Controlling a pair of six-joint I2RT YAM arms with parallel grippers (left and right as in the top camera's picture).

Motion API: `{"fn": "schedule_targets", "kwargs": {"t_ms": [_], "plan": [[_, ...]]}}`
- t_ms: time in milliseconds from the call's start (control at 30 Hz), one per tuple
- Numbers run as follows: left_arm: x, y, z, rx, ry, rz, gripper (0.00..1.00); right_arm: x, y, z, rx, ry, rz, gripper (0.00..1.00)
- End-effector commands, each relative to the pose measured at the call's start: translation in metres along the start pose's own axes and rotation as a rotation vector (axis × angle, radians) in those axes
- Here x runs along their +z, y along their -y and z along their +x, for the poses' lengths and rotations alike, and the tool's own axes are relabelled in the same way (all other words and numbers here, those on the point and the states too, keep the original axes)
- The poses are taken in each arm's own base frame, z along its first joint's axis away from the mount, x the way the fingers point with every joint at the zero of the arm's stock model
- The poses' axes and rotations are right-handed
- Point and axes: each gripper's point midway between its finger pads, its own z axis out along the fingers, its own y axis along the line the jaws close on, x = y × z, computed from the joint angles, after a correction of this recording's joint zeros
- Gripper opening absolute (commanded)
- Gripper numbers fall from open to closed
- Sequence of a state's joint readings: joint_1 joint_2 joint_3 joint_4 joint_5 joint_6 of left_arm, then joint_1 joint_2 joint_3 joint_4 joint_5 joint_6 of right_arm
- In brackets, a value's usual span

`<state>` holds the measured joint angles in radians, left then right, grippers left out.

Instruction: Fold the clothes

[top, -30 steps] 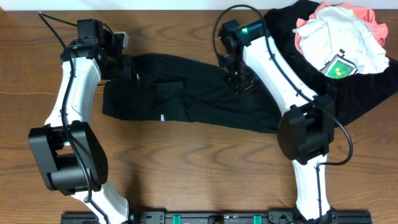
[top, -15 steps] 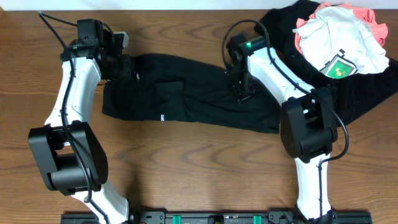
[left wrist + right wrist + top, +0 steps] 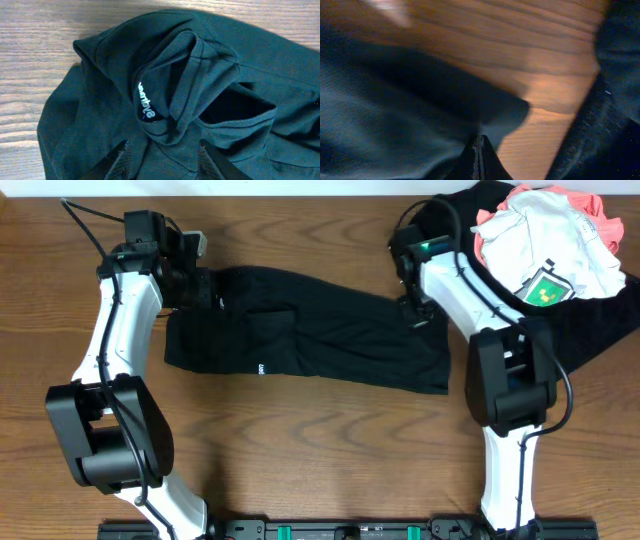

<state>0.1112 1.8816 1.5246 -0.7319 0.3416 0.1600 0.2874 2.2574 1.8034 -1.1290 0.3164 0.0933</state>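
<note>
Next, my right gripper lets go of the black shirt's edge on the shirt's own end (image 3: pixel 413 318) nearest the pile of clothes.
A black shirt (image 3: pixel 330 340) lies spread across the middle of the table. My left gripper (image 3: pixel 205 288) sits at its upper left end. In the left wrist view its collar with a white label (image 3: pixel 145 102) is bunched just ahead of the left gripper (image 3: pixel 165 160), whose fingers stand apart with fabric lying between them. My right gripper (image 3: pixel 420 315) is at the shirt's upper right edge. The right wrist view, blurred, shows the right gripper (image 3: pixel 479 142) shut, with a corner of the dark shirt (image 3: pixel 395 115) meeting its tips.
A pile of clothes lies at the back right: a white one with green print (image 3: pixel 545 240), a coral-pink one (image 3: pixel 590 202) and another black garment (image 3: pixel 590 330) under them. Bare wooden table (image 3: pixel 300 450) lies in front of the shirt. A black rail (image 3: pixel 330 530) runs along the front edge.
My right gripper has stayed shut and moved right, to the shirt's upper right edge. The left arm has not moved.
</note>
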Motion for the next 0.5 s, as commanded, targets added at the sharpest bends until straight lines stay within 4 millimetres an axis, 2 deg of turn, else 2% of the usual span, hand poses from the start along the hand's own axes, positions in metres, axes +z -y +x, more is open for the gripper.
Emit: {"fn": "schedule_targets", "kwargs": {"t_ms": [0,100,200,333,467], "plan": [[0.002,-0.001,0.002,-0.011,-0.004,0.011,0.43,-0.023,0.017,-0.009,0.102,0.061,0.042,0.01],[0.002,-0.001,0.002,-0.007,-0.005,0.011,0.43,-0.043,0.019,-0.008,0.115,0.085,0.020,0.01],[0.004,-0.002,0.003,-0.008,-0.010,0.011,0.43,-0.054,0.013,0.001,0.111,0.068,-0.044,0.01],[0.009,-0.002,0.009,-0.014,-0.029,0.013,0.43,-0.045,0.005,0.016,0.145,-0.004,-0.120,0.01],[0.017,-0.004,0.017,0.007,-0.056,0.016,0.43,-0.028,0.002,0.021,0.201,-0.025,-0.162,0.01]]}}
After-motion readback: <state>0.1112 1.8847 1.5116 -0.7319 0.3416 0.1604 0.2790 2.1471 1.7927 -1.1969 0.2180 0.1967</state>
